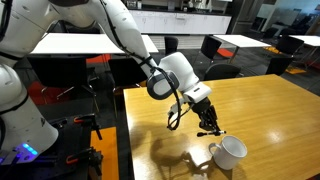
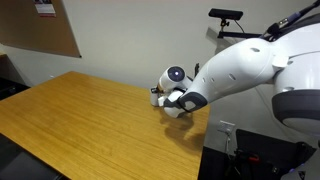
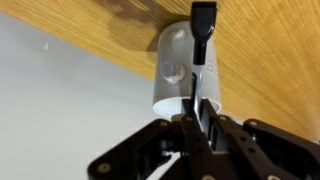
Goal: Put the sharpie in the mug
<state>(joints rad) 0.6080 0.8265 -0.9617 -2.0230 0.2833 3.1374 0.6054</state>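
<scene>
My gripper will let go of the black sharpie inside the opening of the white mug (image 1: 232, 148) (image 3: 187, 103) on the wooden table.
The white mug (image 1: 229, 152) stands upright on the wooden table (image 1: 270, 110), near the front edge. In the wrist view the mug (image 3: 175, 70) shows with its side toward the camera and its rim at the lower end, near the fingers. My gripper (image 1: 211, 126) hangs just above and behind the mug, shut on the black sharpie (image 3: 201, 45), which sticks out from the fingers (image 3: 196, 118) over the mug's body. In an exterior view the gripper (image 2: 168, 100) is at the table's far edge; the mug is mostly hidden behind it there.
Black chairs (image 1: 212, 46) and white tables (image 1: 72, 43) stand behind the wooden table. A cork board (image 2: 40, 25) hangs on the wall. The table's edge (image 1: 128, 140) runs beside the robot base.
</scene>
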